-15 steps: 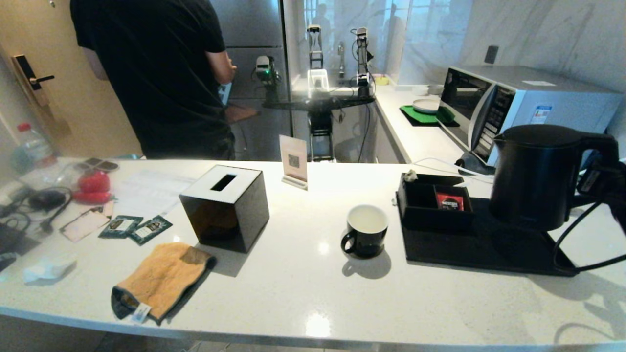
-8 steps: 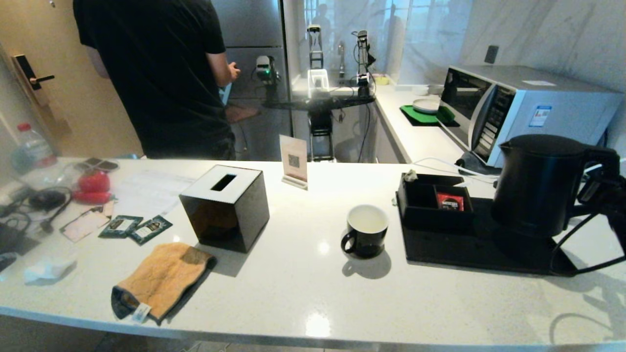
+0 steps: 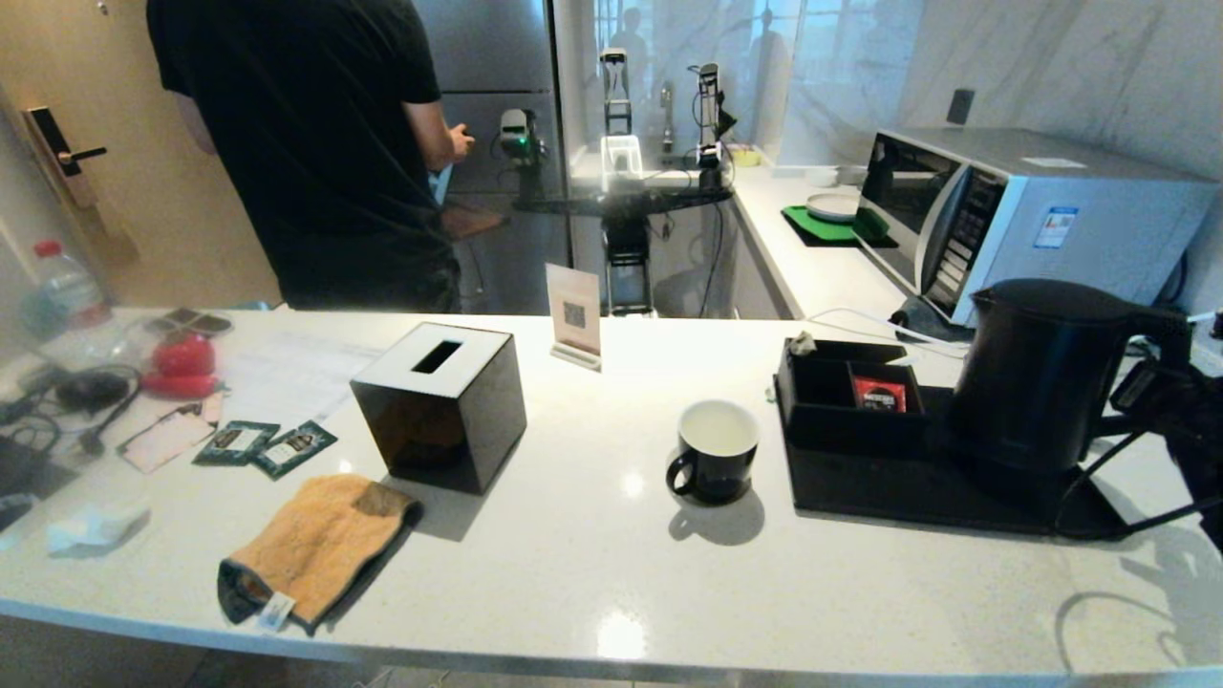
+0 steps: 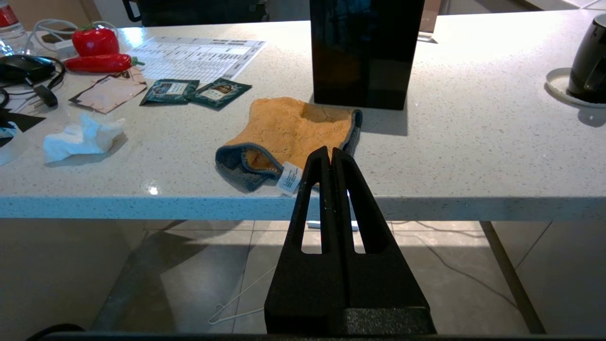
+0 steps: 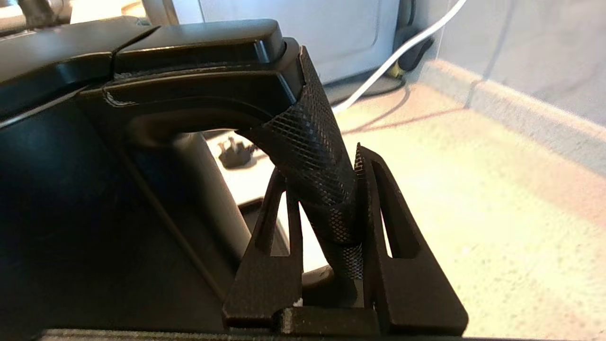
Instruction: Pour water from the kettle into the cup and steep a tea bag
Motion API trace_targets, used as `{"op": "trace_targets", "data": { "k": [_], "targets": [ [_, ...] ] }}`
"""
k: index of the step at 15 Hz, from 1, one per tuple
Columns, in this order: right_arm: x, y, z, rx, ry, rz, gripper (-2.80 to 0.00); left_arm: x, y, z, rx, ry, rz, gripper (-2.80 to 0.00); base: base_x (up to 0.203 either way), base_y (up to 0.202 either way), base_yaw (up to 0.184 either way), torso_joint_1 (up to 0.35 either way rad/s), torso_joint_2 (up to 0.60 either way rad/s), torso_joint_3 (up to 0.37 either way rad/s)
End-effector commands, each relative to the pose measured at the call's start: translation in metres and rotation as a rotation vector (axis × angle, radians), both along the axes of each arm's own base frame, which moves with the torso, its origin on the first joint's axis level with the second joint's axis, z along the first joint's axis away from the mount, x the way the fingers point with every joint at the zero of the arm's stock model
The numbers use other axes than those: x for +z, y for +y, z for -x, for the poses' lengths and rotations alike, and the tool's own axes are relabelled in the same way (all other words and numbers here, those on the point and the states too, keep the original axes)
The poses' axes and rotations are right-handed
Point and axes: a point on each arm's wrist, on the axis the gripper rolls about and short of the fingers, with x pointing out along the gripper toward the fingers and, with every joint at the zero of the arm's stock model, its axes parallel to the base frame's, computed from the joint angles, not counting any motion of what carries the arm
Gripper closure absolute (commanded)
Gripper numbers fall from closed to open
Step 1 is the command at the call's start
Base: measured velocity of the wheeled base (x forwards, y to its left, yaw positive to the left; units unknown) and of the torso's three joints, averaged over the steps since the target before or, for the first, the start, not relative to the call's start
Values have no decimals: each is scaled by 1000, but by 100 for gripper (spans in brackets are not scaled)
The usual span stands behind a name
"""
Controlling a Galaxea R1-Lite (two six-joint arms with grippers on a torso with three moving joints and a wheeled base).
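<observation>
My right gripper needs to let go of the black kettle on the black tray (image 3: 988, 445), beside the black divided box.
The tall black kettle (image 3: 1037, 382) is held upright just above the right end of the black tray (image 3: 860, 492). My right gripper (image 3: 1161, 382) is shut on the knurled loop handle (image 5: 307, 142); the wrist view shows both fingers of this gripper (image 5: 319, 161) clamping it. The black cup (image 3: 717, 449) with a white inside sits left of the tray; I cannot tell if water is in it. A small pale tea bag (image 3: 801, 341) lies on the black box's far left corner. My left gripper (image 4: 330, 151) hangs shut and empty above the counter's front edge.
A black divided box (image 3: 848, 392) with a red packet (image 3: 878, 393) sits on the tray. A black tissue box (image 3: 439, 401), an orange cloth (image 3: 320, 540), two green packets (image 3: 266, 444) and clutter lie to the left. A microwave (image 3: 1013, 205) stands behind the kettle. A person (image 3: 315, 143) stands beyond the counter.
My right gripper is still lowering the kettle toward the right end of the tray. The cup and the left arm have not moved.
</observation>
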Motion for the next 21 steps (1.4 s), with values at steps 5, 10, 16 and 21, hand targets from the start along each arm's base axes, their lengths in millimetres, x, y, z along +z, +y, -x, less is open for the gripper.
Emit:
{"op": "trace_targets", "data": {
  "k": [5,10,16,21],
  "targets": [
    [-15,-2,-6,0,20,-29,0,0,0,0,0,-1,0,0,0,0,0,0,0,0],
    [-22,-4,-12,2,29,-32,0,0,0,0,0,-1,0,0,0,0,0,0,0,0],
    [-31,-6,-22,5,26,-44,0,0,0,0,0,0,0,0,0,0,0,0,0,0],
    [-35,-7,-27,9,5,-52,0,0,0,0,0,1,0,0,0,0,0,0,0,0]
  ]
}}
